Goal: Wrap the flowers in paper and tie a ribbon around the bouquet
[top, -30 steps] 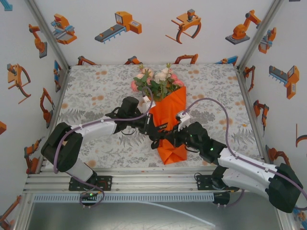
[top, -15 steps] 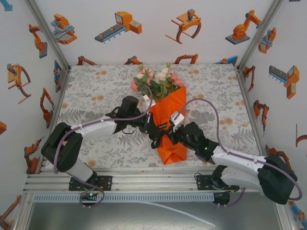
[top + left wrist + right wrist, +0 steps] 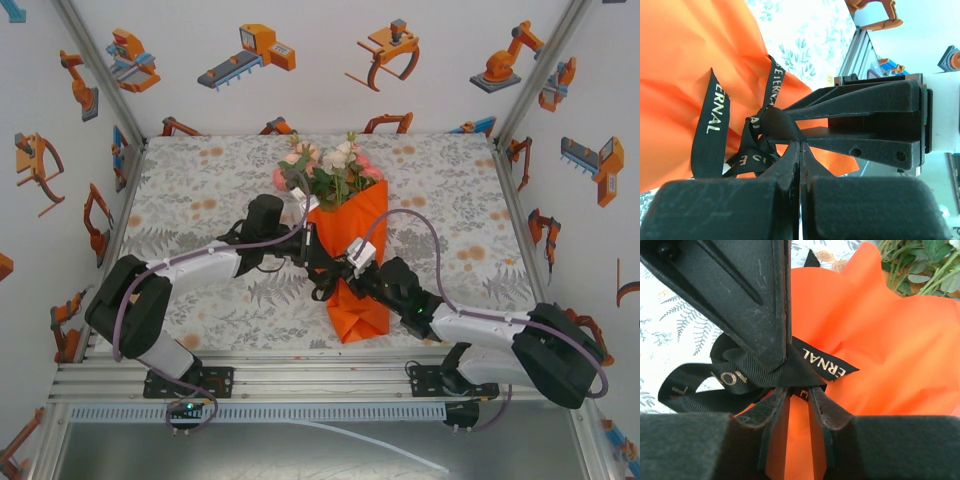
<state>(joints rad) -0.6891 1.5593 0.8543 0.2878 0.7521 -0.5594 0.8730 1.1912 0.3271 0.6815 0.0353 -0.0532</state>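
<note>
Orange paper fills the gap between the fingers of the robot's right gripper, so that gripper should open, then close on the ribbon fold (image 3: 802, 373) beside the left gripper's finger.
The bouquet lies mid-table: pink and white flowers (image 3: 330, 165) stick out of the orange paper (image 3: 367, 222) cone. A black ribbon (image 3: 710, 125) with white letters is knotted round the cone's waist. My left gripper (image 3: 800, 144) is shut on a ribbon loop, and in the top view it (image 3: 322, 262) meets my right gripper (image 3: 338, 272) over the knot. The right gripper (image 3: 798, 390) has its jaws slightly apart, with the ribbon (image 3: 825, 365) lying just past the tips and orange paper showing in the gap. A left finger (image 3: 750, 295) reaches down over the knot.
The grey leaf-print tablecloth (image 3: 200, 200) spreads to both sides of the bouquet. Aluminium rails (image 3: 300, 375) run along the near edge. White walls with orange robot pictures (image 3: 250, 50) close in the back and sides.
The right arm has swung left, closer in over the cone, and its jaws have parted from shut. The left gripper has stayed shut on the ribbon, shifting slightly up.
</note>
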